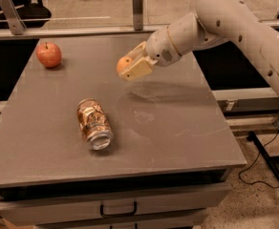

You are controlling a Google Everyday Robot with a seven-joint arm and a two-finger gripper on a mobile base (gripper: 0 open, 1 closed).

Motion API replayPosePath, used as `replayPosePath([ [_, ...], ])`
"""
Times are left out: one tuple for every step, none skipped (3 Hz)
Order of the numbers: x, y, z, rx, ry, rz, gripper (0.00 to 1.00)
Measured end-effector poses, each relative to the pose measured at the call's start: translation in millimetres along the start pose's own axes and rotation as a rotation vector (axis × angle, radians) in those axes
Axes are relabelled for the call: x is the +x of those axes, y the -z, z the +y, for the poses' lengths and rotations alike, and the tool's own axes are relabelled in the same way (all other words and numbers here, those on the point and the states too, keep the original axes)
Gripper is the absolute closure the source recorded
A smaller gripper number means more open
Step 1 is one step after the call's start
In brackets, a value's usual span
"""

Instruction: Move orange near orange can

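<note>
The robot's gripper needs to release the orange, now held above the table's middle, on the grey table [122,107] beside the orange can, on the side facing the robot's arm.
The orange can [94,124] lies on its side on the grey table [177,128], left of the middle, its silver top toward the front. My gripper [130,67] hangs above the table's middle, up and to the right of the can. It is shut on the orange [123,64], a small round fruit that shows between the cream fingers [138,68]. The orange is held off the table top, well apart from the can.
A red apple [49,54] with a stem sits at the table's back left corner. My arm [225,18] reaches in from the upper right. A railing with posts [137,1] runs behind the table. A drawer with a handle [118,208] is below the front edge.
</note>
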State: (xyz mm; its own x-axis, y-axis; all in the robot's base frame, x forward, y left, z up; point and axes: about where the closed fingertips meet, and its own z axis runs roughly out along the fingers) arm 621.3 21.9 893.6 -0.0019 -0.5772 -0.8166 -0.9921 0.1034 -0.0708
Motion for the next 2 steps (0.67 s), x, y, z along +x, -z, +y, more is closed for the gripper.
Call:
replayPosePath([
  [-12,-1,36,-0.094,0.099,0.004,1.0],
  [2,-8,62,-0.159,0.151,0.024,1.0],
])
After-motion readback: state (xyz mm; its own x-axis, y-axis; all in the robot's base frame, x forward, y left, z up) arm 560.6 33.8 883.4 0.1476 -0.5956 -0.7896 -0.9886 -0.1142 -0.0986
